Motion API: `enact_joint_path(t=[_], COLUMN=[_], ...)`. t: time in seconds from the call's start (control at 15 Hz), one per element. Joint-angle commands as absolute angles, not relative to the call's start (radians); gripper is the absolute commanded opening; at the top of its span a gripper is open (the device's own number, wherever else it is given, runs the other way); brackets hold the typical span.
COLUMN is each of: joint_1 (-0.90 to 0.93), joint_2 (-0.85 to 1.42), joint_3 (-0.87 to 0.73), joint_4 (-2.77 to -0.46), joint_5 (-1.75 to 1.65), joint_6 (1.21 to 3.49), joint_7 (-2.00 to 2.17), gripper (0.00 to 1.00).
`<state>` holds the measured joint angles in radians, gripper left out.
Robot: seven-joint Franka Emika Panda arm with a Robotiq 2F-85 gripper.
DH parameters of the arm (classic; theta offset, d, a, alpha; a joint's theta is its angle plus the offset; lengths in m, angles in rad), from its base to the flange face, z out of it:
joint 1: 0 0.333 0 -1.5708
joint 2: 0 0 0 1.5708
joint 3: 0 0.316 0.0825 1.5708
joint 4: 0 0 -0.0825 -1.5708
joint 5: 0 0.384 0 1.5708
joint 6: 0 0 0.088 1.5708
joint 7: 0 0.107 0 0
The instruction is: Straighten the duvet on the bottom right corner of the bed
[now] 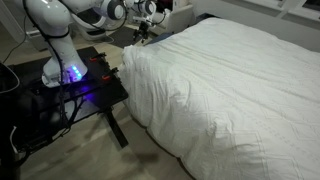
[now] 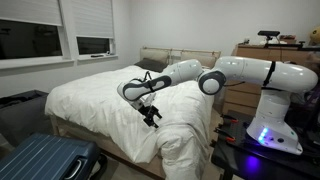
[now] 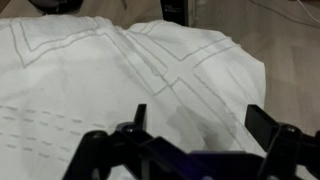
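The white duvet's stitched corner [image 3: 222, 112], near the crossing stitched lines, is the next spot my gripper needs to go to and close on.
The white quilted duvet [image 1: 230, 85] covers the whole bed [image 2: 110, 95] in both exterior views and hangs over its near corner [image 2: 180, 150]. In the wrist view the duvet [image 3: 120, 80] fills most of the frame, with stitched lines crossing it. My gripper [image 3: 197, 118] is open and empty, its two dark fingers spread wide just above the fabric. In an exterior view the gripper [image 2: 152, 116] hovers over the duvet near the bed's corner; it also shows at the far top [image 1: 143, 32].
The black robot table [image 1: 75, 85] with the glowing arm base stands right beside the bed. A blue suitcase [image 2: 45, 160] lies on the floor at the bed's foot. A wooden dresser [image 2: 265, 50] stands behind the arm. Bare floor [image 3: 290, 40] shows beyond the duvet's edge.
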<state>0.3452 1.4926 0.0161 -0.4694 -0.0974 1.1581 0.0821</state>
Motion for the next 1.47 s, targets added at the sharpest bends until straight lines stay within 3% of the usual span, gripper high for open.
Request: enact_joint_path(t=[0.0,0.6,0.8,1.0,1.27,1.33,1.4], joint_1=[0.344,0.343,0.375,0.395,0.402,0.401,0.396], joint_2=[1.493,1.493,1.493,1.494,1.406,1.387,1.366], joint_3=[0.019,0.027,-0.014,-0.037,-0.033,-0.03,-0.023], joint_4=[-0.466,-0.513,-0.568,-0.627,-0.834,-0.885,-0.936], joint_5=[-0.088,-0.096,-0.153,-0.196,-0.2,-0.198,-0.195], joint_6=[1.171,1.289,1.525,1.688,1.688,1.686,1.684], joint_7=[0.082,-0.028,0.018,0.056,0.095,0.091,0.069], gripper=[1.0,1.0,1.0,1.0,1.0,0.95,0.74])
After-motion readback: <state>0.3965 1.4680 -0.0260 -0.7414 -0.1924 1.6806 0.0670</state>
